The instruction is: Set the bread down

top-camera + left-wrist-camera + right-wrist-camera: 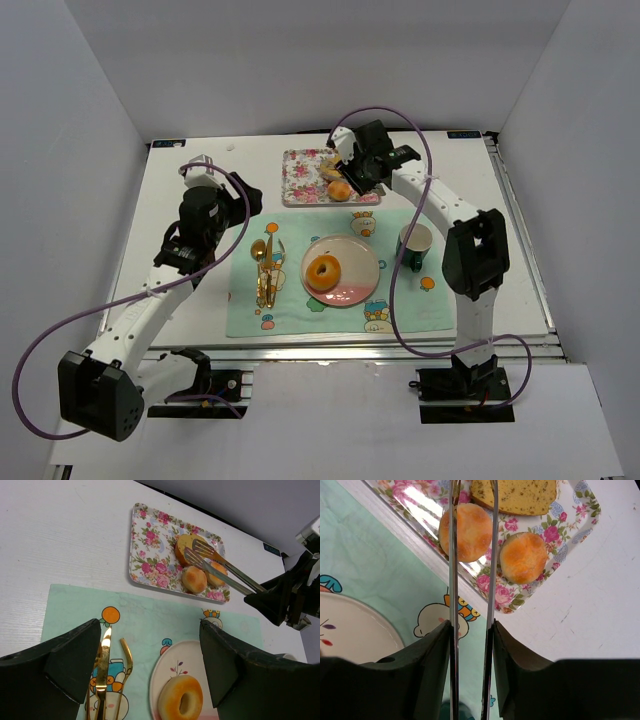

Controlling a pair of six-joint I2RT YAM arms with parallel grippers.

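Note:
The brown bread slice will be released from my right gripper on the pink plate (342,255) (348,641), beside the ring-shaped bread, toward the tray.
A floral tray (300,185) at the back holds two round rolls (194,578) (217,574) and a brown bread slice (186,547). My right gripper (362,165) is shut on metal tongs (220,570) and hangs over the tray. In the right wrist view the tongs (492,555) run past one roll (470,532). The other roll (522,557) and the slice (520,495) lie beside it. The tong tips sit by the slice, apart. A ring-shaped bread (324,271) lies on the pink plate (360,285). My left gripper (150,665) is open and empty above the placemat.
A green placemat (250,315) carries the plate, gold cutlery (265,270) to its left and a green cup (414,245) to its right. White walls enclose the table on three sides. The knife (102,670) and fork (122,665) show between my left gripper's fingers.

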